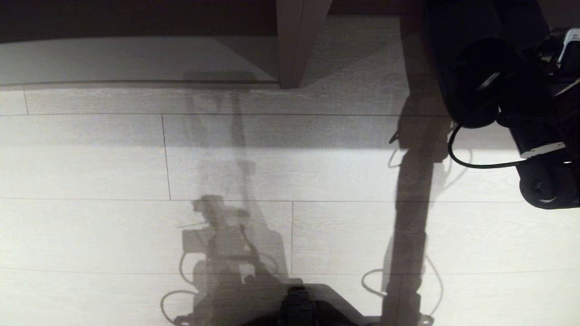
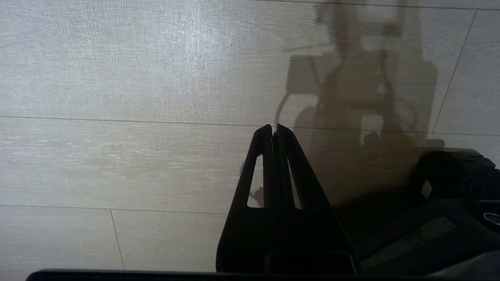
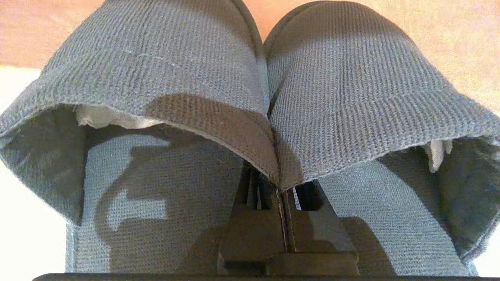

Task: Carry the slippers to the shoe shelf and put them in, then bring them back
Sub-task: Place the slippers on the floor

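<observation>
My right gripper is going to set the grey slippers down on the floor (image 1: 463,40) beside the slanted divider panel.
The slippers (image 3: 164,66) are a pair of grey knitted fabric ones. They fill the right wrist view side by side, toes pointing away. My right gripper (image 3: 279,187) is shut on the two inner collar edges where they meet. In the head view the slippers (image 1: 455,63) hang as a dark mass at the upper right, above the floor, under my right arm (image 1: 539,136). The shoe shelf shows at the top, with its pale bottom plank (image 1: 113,59) and slanted divider panel (image 1: 299,40). My left gripper (image 2: 272,130) hangs shut and empty over the floor.
Pale wood-plank floor (image 1: 226,172) stretches in front of the shelf, crossed by the robot's shadows. My base (image 1: 299,308) sits at the bottom edge. A black cable (image 1: 471,164) loops below the right wrist.
</observation>
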### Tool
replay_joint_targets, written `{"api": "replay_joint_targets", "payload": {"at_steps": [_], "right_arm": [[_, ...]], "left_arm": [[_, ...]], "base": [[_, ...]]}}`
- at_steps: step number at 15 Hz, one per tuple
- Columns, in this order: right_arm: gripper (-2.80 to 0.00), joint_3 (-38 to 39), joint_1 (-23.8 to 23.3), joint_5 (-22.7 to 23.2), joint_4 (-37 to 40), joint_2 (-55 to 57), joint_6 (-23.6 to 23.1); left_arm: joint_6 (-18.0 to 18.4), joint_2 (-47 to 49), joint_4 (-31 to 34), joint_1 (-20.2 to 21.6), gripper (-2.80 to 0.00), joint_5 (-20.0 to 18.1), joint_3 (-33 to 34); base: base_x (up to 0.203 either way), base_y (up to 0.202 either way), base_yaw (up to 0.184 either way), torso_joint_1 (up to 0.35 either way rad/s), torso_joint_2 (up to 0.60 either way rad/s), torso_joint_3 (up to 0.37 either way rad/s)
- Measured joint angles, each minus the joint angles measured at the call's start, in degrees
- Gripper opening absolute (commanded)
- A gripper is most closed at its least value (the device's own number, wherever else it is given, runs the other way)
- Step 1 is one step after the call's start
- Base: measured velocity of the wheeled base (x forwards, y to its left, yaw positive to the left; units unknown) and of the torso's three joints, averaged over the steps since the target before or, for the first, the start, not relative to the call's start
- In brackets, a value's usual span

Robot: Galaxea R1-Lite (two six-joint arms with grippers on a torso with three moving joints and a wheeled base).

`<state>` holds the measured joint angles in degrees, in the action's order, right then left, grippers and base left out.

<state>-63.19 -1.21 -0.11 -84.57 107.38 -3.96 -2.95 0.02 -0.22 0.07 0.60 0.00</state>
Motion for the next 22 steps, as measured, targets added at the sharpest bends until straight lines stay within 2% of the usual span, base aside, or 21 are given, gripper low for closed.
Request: {"api": "replay_joint_targets", "payload": {"at_steps": [2, 7, 14, 22], "right_arm": [[-2.80, -1.2, 0.1, -0.4, 0.0, 1.2, -0.2], [-2.80, -14.3, 1.3, -3.1, 0.2, 7.9, -2.3], [-2.80, -24.0, 1.9, -4.1, 0.0, 15.4, -3.9], [-2.80, -27.3, 1.7, -4.0, 0.0, 18.2, -4.4]], "left_arm": [[0.0, 0.0, 0.0, 0.0, -2.80, 0.0, 0.0], [0.0, 0.0, 0.0, 0.0, -2.80, 0.0, 0.0], [0.0, 0.0, 0.0, 0.0, -2.80, 0.0, 0.0], [0.0, 0.0, 0.0, 0.0, -2.80, 0.0, 0.0]], "base": [[0.000, 0.000, 0.000, 0.000, 0.00, 0.000], [0.000, 0.000, 0.000, 0.000, 0.00, 0.000], [0.000, 0.000, 0.000, 0.000, 0.00, 0.000], [0.000, 0.000, 0.000, 0.000, 0.00, 0.000]]}}
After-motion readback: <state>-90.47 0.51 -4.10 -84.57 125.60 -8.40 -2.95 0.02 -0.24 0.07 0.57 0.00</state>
